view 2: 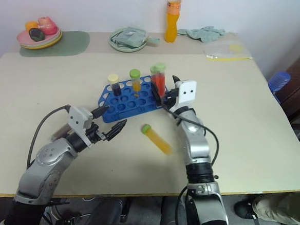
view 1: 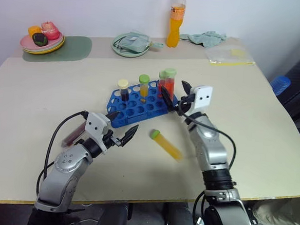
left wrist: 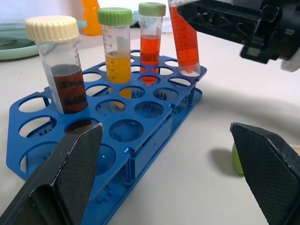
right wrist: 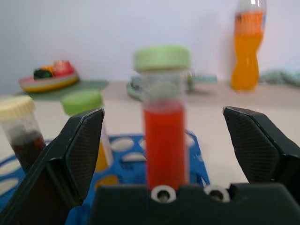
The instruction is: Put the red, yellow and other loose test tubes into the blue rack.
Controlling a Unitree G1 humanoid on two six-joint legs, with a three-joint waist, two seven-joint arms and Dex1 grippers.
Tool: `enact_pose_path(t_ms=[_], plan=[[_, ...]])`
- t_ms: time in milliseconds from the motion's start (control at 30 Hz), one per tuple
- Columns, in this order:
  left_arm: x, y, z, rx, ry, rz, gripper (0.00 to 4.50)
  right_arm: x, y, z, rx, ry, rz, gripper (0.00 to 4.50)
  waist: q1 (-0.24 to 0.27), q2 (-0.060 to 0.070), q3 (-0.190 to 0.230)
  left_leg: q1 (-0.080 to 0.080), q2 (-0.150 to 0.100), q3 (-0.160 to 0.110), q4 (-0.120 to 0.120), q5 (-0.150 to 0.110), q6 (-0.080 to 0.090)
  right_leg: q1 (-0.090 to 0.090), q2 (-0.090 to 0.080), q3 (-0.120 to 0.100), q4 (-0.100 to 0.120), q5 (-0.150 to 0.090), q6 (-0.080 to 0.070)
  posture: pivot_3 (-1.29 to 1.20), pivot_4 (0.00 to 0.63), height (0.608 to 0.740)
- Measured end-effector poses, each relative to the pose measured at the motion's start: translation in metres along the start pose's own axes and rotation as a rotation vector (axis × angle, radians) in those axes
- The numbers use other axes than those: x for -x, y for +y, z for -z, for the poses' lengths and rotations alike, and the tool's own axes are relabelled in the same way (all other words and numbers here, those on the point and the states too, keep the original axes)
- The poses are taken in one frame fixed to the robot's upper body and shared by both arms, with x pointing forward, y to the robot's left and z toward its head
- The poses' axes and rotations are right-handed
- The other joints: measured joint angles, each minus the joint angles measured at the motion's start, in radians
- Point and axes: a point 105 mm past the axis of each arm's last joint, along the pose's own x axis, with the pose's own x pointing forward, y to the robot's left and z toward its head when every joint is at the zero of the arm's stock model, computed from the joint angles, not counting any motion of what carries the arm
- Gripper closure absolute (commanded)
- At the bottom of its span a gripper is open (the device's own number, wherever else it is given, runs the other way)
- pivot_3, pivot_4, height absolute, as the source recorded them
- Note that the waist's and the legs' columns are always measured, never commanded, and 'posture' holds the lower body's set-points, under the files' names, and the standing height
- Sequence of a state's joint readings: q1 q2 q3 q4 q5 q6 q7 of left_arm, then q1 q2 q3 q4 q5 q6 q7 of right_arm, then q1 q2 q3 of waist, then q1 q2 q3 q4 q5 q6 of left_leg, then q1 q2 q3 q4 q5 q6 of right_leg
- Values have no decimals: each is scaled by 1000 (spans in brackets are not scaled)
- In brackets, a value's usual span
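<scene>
My right gripper will grasp the nearer red tube, as its bottom sits on top of the blue rack, and guide it into the empty end hole [left wrist: 179, 82].
The blue rack [view 1: 135, 107] stands mid-table with a cream-capped dark tube [view 1: 123, 89], a green-capped yellow tube [view 1: 143, 85] and one green-capped red tube [view 1: 168, 79] upright in it, and a second green-capped red tube resting on top, not in a hole. My right gripper [view 1: 175, 93] is open at the rack's right end, and the nearer red tube [right wrist: 164, 140] stands between its spread fingers without touching them. A yellow tube [view 1: 167, 145] with a green cap lies loose on the table in front of the rack. My left gripper [view 1: 121, 134] hovers open just left of that tube, facing the rack [left wrist: 140, 140]. A dark red tube [view 1: 74, 133] lies beside my left forearm.
An orange drink bottle [view 1: 176, 19], a green plate [view 1: 124, 50] with a folded cloth, a teal rag [view 1: 206, 38] and a plastic bag [view 1: 228, 55] line the far edge. A stack of plates [view 1: 41, 45] with toy fruit sits on a green mat at the far left.
</scene>
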State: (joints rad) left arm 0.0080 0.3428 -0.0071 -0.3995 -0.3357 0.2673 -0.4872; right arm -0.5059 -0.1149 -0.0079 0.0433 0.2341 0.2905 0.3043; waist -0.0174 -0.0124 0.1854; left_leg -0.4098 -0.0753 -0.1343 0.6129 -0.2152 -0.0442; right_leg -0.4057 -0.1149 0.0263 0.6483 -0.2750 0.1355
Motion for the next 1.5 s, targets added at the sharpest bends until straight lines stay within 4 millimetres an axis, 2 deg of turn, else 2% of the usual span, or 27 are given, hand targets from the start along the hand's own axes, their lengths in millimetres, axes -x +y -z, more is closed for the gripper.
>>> enact_pose_path(t_ms=[133,267,500,667,767,900,1333,1500], plan=[[0,-1,0,1,-1,8,0,2,-6,-1,-36,166,-46,27,-1,0,0,0,0,0,0,0,0,0,0,0,0,0,0,0,150,740],[-2,-4,1,10,-10,17,0,0,-2,-6,-51,268,-112,27,0,0,0,0,0,1,0,0,0,0,0,0,-1,0,0,0,150,740],[-3,-5,5,22,-14,24,0,-15,3,-19,-33,339,-153,27,0,0,0,0,0,2,0,0,0,0,0,0,-1,0,0,0,150,740],[0,-7,8,23,-15,22,0,-19,3,-7,-68,416,-148,27,0,0,0,0,0,2,0,0,0,0,-1,0,-1,0,0,0,150,740],[1,-7,9,24,-13,21,0,-20,2,-2,-80,444,-143,845,1,0,0,0,0,2,0,0,0,0,-1,0,-1,0,0,0,150,740],[1,-8,9,23,-14,19,0,-22,1,-2,-77,449,-139,2668,0,0,0,0,0,2,0,0,0,0,-1,0,-1,0,0,0,150,740],[0,-8,9,21,-15,20,0,-24,0,-6,-27,402,-132,2668,0,0,0,0,-1,2,-1,0,0,0,-1,0,-1,0,0,0,150,740],[0,-8,8,20,-18,21,0,-14,0,8,22,329,-141,2668,0,0,0,0,-1,3,-1,0,0,0,-1,0,-1,0,0,0,150,740]])
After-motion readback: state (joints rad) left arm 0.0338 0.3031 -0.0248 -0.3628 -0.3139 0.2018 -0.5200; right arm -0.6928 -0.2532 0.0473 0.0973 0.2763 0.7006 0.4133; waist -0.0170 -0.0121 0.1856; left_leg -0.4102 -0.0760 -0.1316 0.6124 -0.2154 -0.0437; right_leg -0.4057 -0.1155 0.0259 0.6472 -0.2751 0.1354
